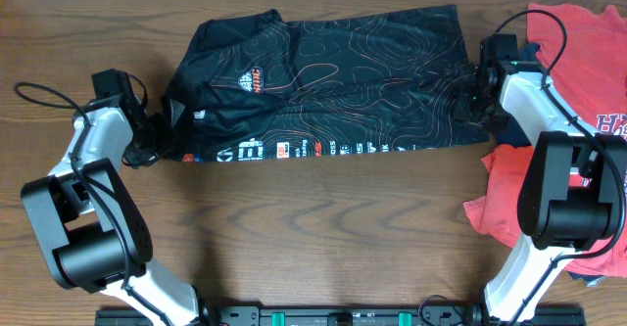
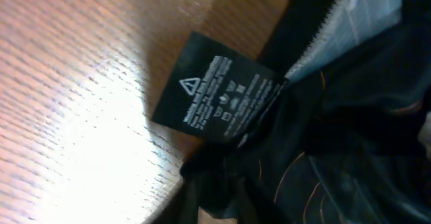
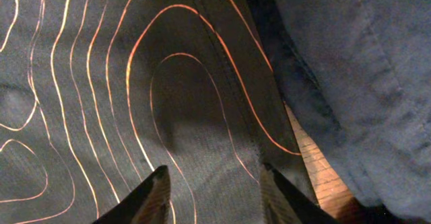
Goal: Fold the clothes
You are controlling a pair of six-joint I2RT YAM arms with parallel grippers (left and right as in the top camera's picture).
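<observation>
The end of the jersey by the care label is rumpled, so next my left gripper takes the jersey's corner (image 2: pixel 201 177) below the care label and pulls the jersey straight before folding it.
The clothes, a black jersey (image 1: pixel 333 71) with thin orange contour lines and white logos, lie spread flat across the far middle of the table. My left gripper (image 1: pixel 160 136) is at the jersey's left edge. In the left wrist view the fabric (image 2: pixel 350 136) puckers into the jaws at the bottom, next to a black care label (image 2: pixel 215 89), so the gripper looks shut on the jersey. My right gripper (image 1: pixel 477 99) is at the jersey's right edge. In the right wrist view its two fingertips (image 3: pixel 160 183) stand apart over flat jersey fabric (image 3: pixel 101 83).
A red T-shirt (image 1: pixel 578 32) with lettering lies at the right, running under my right arm to the table's front right. A navy garment (image 3: pixel 363 69) lies right beside the jersey's right hem, with a strip of wooden table (image 3: pixel 323 173) between them.
</observation>
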